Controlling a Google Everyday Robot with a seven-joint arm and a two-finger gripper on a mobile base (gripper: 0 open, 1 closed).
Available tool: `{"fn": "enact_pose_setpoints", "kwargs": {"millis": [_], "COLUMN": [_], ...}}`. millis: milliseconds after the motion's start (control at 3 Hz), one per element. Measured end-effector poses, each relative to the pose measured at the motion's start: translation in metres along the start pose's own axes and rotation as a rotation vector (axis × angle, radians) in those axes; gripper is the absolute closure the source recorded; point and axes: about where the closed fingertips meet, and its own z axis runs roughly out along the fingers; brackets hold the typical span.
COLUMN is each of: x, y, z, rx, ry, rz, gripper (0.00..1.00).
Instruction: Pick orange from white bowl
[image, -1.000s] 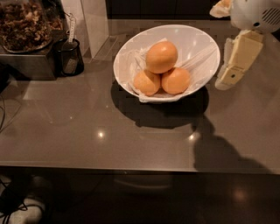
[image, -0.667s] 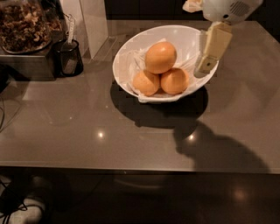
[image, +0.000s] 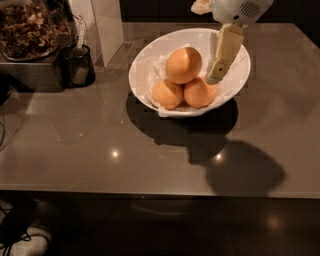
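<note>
The upper half of the large orange (image: 187, 59), which lies on top of the smaller oranges in the white bowl, will be gripped by my gripper.
The white bowl (image: 150, 62) stands at the back middle of the table, lined with crinkled white paper. The orange (image: 183, 64), largest and slightly oval, lies on top of two smaller oranges (image: 166, 94) (image: 198, 94). My gripper (image: 218, 64) hangs from above over the bowl's right half, just right of the orange, its pale fingers pointing down. It holds nothing that I can see.
A small black cup (image: 78, 65) stands left of the bowl, next to a dark tray of dried brown material (image: 27, 30). A white box (image: 105, 25) stands behind the cup. The table's front edge runs across the lower part of the view.
My gripper has moved left from beside the bowl's right rim to over the bowl, close to the orange. The oranges and bowl have not moved.
</note>
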Motion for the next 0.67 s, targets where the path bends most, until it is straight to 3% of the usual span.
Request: {"fn": "enact_pose_setpoints", "kwargs": {"millis": [333,667], "x": [0.009,0.012], "y": [-0.011,-0.028], "z": [0.011,0.035], "rx": [0.005,-0.022], "ry": [-0.032,-0.079], "rz": [0.012,-0.005], "gripper": [0.00,0.00]}}
